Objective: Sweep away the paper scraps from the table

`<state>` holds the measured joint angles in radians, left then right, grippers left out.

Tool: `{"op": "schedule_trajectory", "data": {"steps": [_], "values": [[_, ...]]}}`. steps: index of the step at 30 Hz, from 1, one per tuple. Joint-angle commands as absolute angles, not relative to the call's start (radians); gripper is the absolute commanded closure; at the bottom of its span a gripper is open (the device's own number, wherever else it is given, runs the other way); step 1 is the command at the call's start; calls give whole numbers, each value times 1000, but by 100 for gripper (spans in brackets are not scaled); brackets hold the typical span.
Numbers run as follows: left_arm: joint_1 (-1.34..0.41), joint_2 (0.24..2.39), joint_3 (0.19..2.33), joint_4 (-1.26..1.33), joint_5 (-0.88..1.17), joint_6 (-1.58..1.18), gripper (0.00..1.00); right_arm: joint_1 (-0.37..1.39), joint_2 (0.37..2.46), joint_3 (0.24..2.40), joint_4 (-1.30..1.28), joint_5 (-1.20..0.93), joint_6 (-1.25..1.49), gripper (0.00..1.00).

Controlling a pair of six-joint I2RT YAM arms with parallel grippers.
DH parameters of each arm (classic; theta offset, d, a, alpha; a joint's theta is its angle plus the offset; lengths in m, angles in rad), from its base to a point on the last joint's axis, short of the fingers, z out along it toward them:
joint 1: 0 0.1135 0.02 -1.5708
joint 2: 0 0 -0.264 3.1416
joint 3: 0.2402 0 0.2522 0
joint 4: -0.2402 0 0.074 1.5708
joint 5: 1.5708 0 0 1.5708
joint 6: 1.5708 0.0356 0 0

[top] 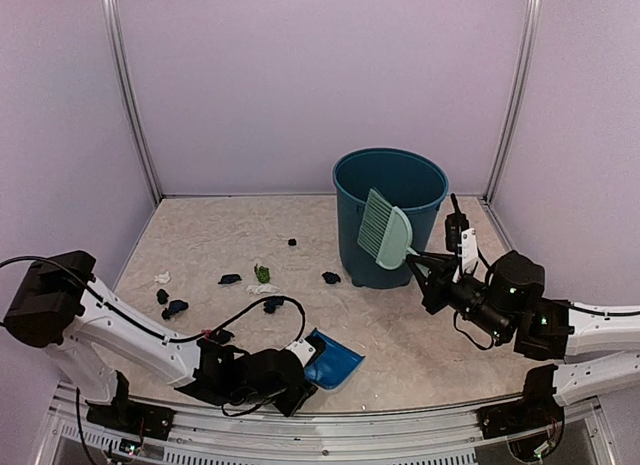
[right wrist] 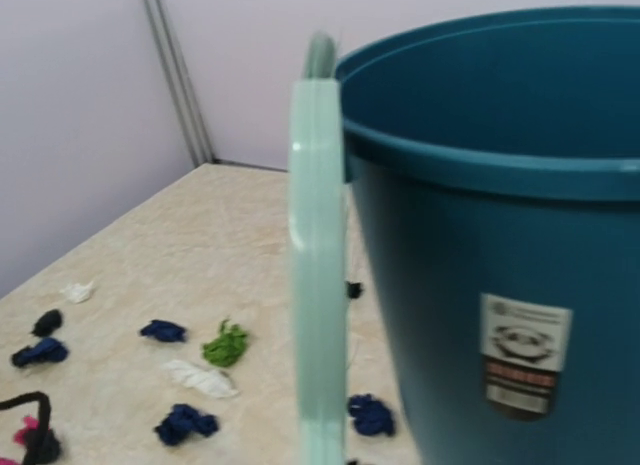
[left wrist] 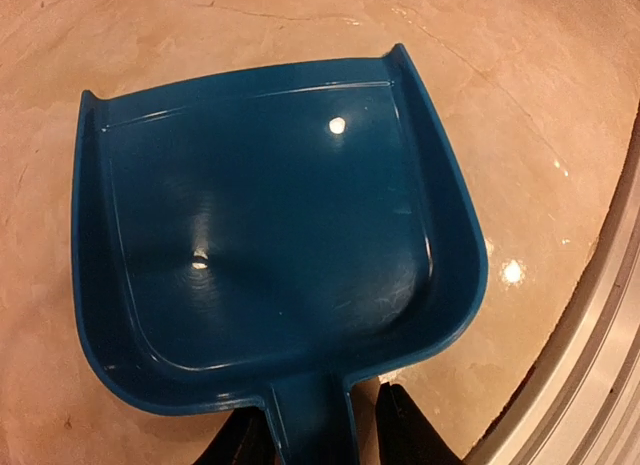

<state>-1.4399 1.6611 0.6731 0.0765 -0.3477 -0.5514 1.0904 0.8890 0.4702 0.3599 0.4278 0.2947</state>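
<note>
I have the blue dustpan crooked in my left gripper, close behind its pan, so next I open, back off and grab the dustpan's handle farther back (left wrist: 317,445), straight on.
Several paper scraps lie on the left half of the table (top: 200,235): a green one (top: 262,273), a white one (top: 262,288), dark ones (top: 230,279) (top: 331,278) and a small black one (top: 292,242). They also show in the right wrist view, among them green (right wrist: 226,343) and navy (right wrist: 371,414). My left gripper (top: 298,373) is shut on the handle of the blue dustpan (top: 333,365), which lies empty near the front edge (left wrist: 270,225). My right gripper (top: 418,265) is shut on the pale green brush (top: 385,230) and holds it raised beside the bin, edge-on in the right wrist view (right wrist: 320,285).
A teal bin (top: 395,200) stands at the back right, close to the brush (right wrist: 500,235). A silver rail (left wrist: 590,385) runs just in front of the dustpan. Lilac walls enclose the table. A black cable (top: 250,310) loops over the left arm near the scraps.
</note>
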Motion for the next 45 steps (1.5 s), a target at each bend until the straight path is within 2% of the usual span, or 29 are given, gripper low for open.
{"op": "schedule_trajectory", "data": {"steps": [1, 11, 14, 19, 24, 30, 34, 40, 45], "values": [[-1371, 1705, 744, 114, -224, -412, 62, 1096, 816, 440, 330, 506, 258, 100], [-1280, 1771, 852, 129, -222, -213, 59, 1078, 700, 379, 321, 540, 223, 100], [-1253, 1791, 885, 130, -210, -179, 55, 1070, 696, 377, 316, 538, 213, 100], [-1252, 1772, 895, 65, -223, -192, 39, 1064, 682, 379, 300, 531, 206, 100], [-1284, 1635, 804, 43, -341, -259, 2, 1059, 667, 362, 319, 530, 187, 100], [-1363, 1496, 689, 92, -586, -333, 1, 1047, 692, 367, 358, 500, 173, 100], [-1394, 1410, 560, 232, -720, -304, 1, 1042, 721, 379, 366, 496, 169, 100], [-1399, 1373, 516, 251, -609, -339, 2, 1026, 737, 374, 383, 473, 169, 100], [-1407, 1388, 431, 405, -481, -348, 12, 1012, 740, 371, 386, 428, 172, 100]]}}
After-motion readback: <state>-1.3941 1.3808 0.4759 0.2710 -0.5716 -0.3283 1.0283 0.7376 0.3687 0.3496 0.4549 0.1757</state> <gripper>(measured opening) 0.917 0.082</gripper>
